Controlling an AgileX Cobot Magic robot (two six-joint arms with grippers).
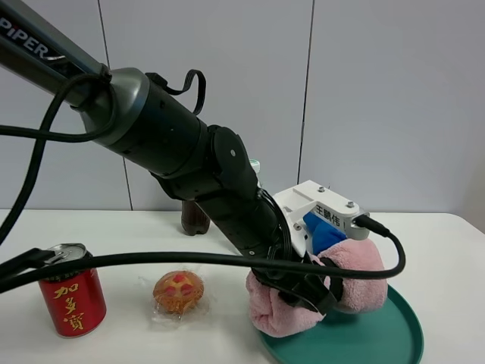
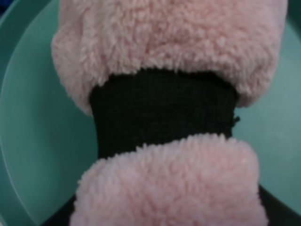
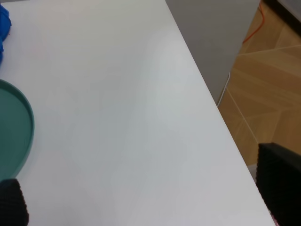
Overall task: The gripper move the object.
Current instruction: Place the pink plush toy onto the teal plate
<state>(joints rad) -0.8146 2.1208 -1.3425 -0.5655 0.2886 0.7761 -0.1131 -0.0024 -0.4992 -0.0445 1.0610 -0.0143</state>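
My left gripper will release the pink rolled towel on the teal tray (image 1: 320, 302) (image 2: 162, 117), in front of the blue rolled cloth.
The fluffy pink rolled towel (image 1: 356, 265), cinched by a black band (image 2: 164, 110), lies over the left part of the teal tray (image 1: 379, 334), one end hanging past the rim. My left gripper (image 1: 311, 292) reaches across from the left and closes at the band; its white housing (image 1: 326, 208) sits above. In the left wrist view the towel (image 2: 164, 42) fills the frame over the tray (image 2: 37, 141), and the fingers barely show. My right gripper (image 3: 146, 193) is open and empty above bare table, to the right of the tray (image 3: 14, 127).
A blue rolled cloth (image 1: 326, 231) lies behind the towel, and also shows in the right wrist view (image 3: 3, 23). A red can (image 1: 72, 292) and a wrapped bun (image 1: 178, 292) stand at the left. A brown bottle (image 1: 193, 220) is behind the arm. The table's right edge (image 3: 221, 122) drops to the floor.
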